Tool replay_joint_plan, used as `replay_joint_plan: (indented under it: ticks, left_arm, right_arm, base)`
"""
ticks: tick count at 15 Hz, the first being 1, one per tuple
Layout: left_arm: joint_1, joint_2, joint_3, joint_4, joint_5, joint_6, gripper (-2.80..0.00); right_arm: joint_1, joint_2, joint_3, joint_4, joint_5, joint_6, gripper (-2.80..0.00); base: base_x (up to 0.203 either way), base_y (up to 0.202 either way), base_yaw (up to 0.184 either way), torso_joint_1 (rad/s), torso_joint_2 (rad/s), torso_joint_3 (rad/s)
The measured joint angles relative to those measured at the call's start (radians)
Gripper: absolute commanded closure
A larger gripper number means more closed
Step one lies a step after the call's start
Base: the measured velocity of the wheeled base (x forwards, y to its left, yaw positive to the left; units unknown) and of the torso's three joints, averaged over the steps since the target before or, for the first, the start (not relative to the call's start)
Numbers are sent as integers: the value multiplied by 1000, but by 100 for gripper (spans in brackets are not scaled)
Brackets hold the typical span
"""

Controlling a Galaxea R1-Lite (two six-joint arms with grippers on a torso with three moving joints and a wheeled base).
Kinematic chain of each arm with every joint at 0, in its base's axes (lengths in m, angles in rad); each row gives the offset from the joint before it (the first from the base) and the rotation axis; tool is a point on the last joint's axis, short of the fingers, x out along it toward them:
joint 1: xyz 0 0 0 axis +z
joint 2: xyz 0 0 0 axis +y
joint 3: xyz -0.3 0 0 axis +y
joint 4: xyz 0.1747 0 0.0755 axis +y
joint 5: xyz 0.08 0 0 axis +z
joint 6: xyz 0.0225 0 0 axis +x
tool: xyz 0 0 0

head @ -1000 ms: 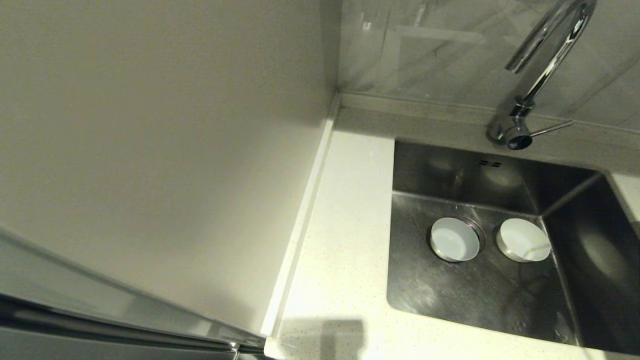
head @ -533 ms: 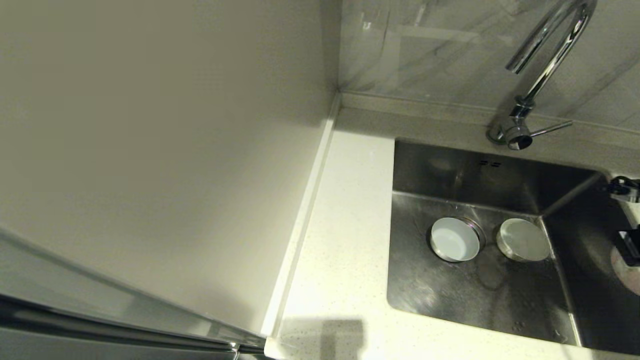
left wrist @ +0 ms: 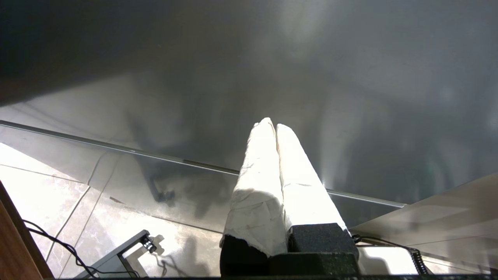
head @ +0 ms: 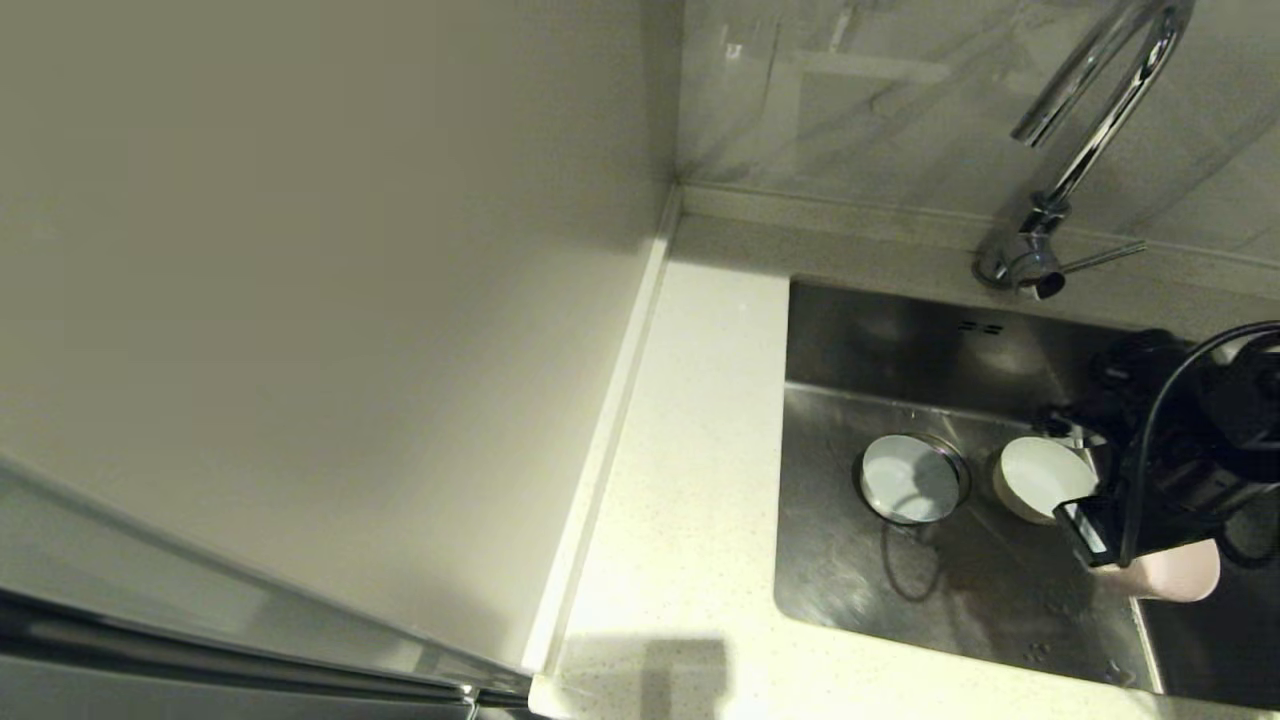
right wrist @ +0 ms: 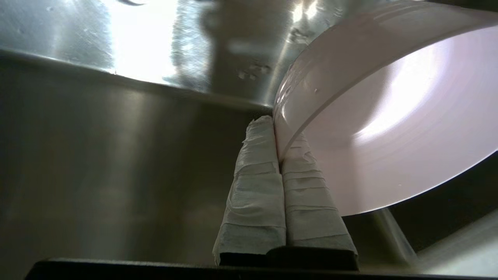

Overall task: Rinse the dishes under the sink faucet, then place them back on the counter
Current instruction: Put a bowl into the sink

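Observation:
My right gripper is going to put the pale pink bowl down on the sink's bottom just in front of the whitish-mint bowl (head: 1012, 572).
Over the right side of the steel sink (head: 860, 590), my right gripper (head: 1120, 545) is shut on the rim of the pale pink bowl (head: 1175, 572), which hangs tilted above the basin. The right wrist view shows the taped fingers (right wrist: 256, 167) pinching that pink bowl (right wrist: 389, 116) at its edge. The blue-grey bowl (head: 908, 480) sits on the drain, with the whitish-mint bowl (head: 1035, 478) just to its right. The chrome faucet (head: 1095, 120) rises behind the sink. My left gripper (left wrist: 272, 125) is parked out of the head view, shut on nothing.
The speckled counter (head: 690, 470) runs along the sink's left side and front. A cream wall panel (head: 300, 300) stands to the left, and a marble backsplash (head: 850, 100) lies behind. The faucet's side lever (head: 1100, 258) points right.
My right arm has come in from the right edge and moved left over the sink, carrying the pink bowl. The two bowls in the basin have not moved.

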Motion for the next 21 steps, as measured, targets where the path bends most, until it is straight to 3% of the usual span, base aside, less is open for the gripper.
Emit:
replay_joint_plan:
  ticks: [5, 17, 18, 21]
  left_arm:
    - [0, 0, 0, 0, 0, 0, 0]
    - [0, 0, 0, 0, 0, 0, 0]
    - [-1, 0, 0, 0, 0, 0, 0]
    - [0, 0, 0, 0, 0, 1, 0]
  right_arm:
    - [54, 146, -10, -128, 0, 1, 0]
    - [77, 379, -148, -164, 4, 39, 0]
    - [79, 391, -154, -164, 5, 38, -280]
    - [80, 409, -164, -168, 4, 39, -280]
  base:
    - [0, 0, 0, 0, 0, 0]
    - [0, 0, 0, 0, 0, 0]
    - [0, 0, 0, 0, 0, 0]
    - [0, 0, 0, 0, 0, 0]
